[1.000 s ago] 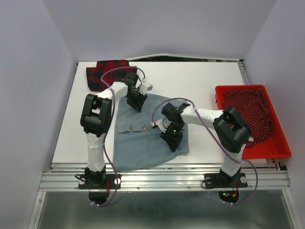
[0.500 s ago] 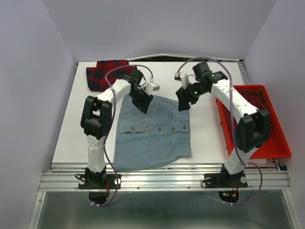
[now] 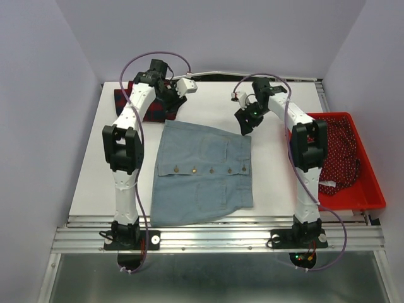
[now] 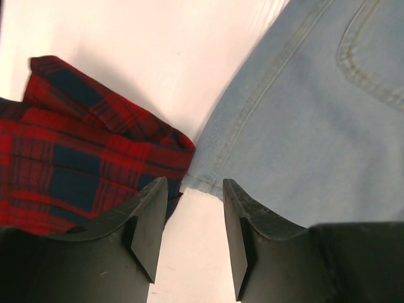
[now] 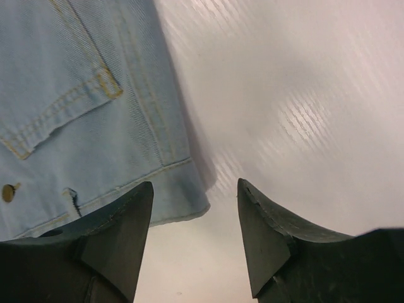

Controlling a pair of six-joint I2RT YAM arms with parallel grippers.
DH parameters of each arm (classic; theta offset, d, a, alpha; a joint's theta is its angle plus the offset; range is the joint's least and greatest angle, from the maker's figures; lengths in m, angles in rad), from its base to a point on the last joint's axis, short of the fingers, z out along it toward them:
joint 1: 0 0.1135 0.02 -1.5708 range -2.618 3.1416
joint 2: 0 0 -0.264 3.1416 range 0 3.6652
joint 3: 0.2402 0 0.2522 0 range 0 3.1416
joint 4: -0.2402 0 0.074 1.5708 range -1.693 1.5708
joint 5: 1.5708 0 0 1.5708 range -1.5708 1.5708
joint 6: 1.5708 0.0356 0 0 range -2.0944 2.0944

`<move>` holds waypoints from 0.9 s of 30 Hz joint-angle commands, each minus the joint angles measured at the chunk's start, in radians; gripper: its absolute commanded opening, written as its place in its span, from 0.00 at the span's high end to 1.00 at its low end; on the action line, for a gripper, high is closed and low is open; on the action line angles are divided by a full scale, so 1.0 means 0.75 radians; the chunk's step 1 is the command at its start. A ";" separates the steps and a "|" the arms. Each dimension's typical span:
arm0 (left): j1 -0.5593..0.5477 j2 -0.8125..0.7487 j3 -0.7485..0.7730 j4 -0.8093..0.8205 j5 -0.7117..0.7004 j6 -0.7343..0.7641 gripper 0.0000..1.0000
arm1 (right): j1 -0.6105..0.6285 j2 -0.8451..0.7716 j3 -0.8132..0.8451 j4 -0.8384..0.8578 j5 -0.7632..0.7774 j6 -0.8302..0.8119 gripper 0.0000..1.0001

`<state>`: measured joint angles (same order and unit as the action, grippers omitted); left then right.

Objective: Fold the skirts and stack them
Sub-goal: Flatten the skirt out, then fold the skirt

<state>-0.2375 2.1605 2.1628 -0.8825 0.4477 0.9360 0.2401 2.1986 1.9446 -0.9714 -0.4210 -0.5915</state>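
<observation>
My left gripper needs to grab the denim skirt's far corner point(image 3: 168, 123) point(image 4: 197, 175) next to the folded plaid skirt.
The light blue denim skirt point(image 3: 202, 170) lies spread flat in the middle of the table, its buttons in a row across it. The red-and-navy plaid skirt point(image 3: 126, 101) lies folded at the far left, partly hidden by the left arm. My left gripper point(image 3: 172, 104) is open and empty above the gap between the plaid skirt point(image 4: 69, 158) and the denim skirt's far left corner point(image 4: 303, 126). My right gripper point(image 3: 245, 121) is open and empty just above the denim skirt's far right corner point(image 5: 88, 120).
A red plastic basket point(image 3: 369, 189) holding a red dotted cloth stands at the table's right edge. The white table point(image 3: 120, 183) is bare left of the denim skirt. Grey walls close in on both sides.
The denim skirt already lay out flat and only shifted slightly. Both grippers moved back to above its far corners, the left one moving toward the plaid skirt.
</observation>
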 commanded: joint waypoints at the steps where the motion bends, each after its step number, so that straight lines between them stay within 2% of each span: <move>1: 0.008 0.089 0.037 -0.063 -0.016 0.237 0.49 | -0.026 0.034 0.042 -0.030 0.011 -0.105 0.39; 6: 0.016 0.157 0.025 -0.032 -0.059 0.315 0.50 | -0.026 0.087 -0.028 -0.042 0.011 -0.158 0.41; 11: 0.018 0.214 0.017 0.062 -0.110 0.321 0.50 | -0.026 0.122 -0.032 -0.042 0.015 -0.169 0.51; 17: 0.016 0.298 0.090 0.031 -0.112 0.370 0.50 | -0.038 0.143 -0.034 -0.053 0.017 -0.189 0.59; 22: 0.010 0.316 0.096 -0.007 -0.073 0.398 0.51 | -0.038 0.153 -0.028 -0.063 0.019 -0.197 0.61; 24: 0.006 0.314 0.084 -0.010 -0.057 0.407 0.51 | -0.038 0.159 -0.024 -0.067 0.019 -0.201 0.64; 27: 0.002 0.316 0.076 -0.012 -0.043 0.411 0.51 | -0.038 0.169 -0.001 -0.075 0.021 -0.203 0.75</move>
<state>-0.2291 2.4210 2.1948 -0.8581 0.3763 1.2171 0.2173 2.2990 1.9221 -1.0042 -0.4206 -0.7177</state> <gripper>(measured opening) 0.494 0.302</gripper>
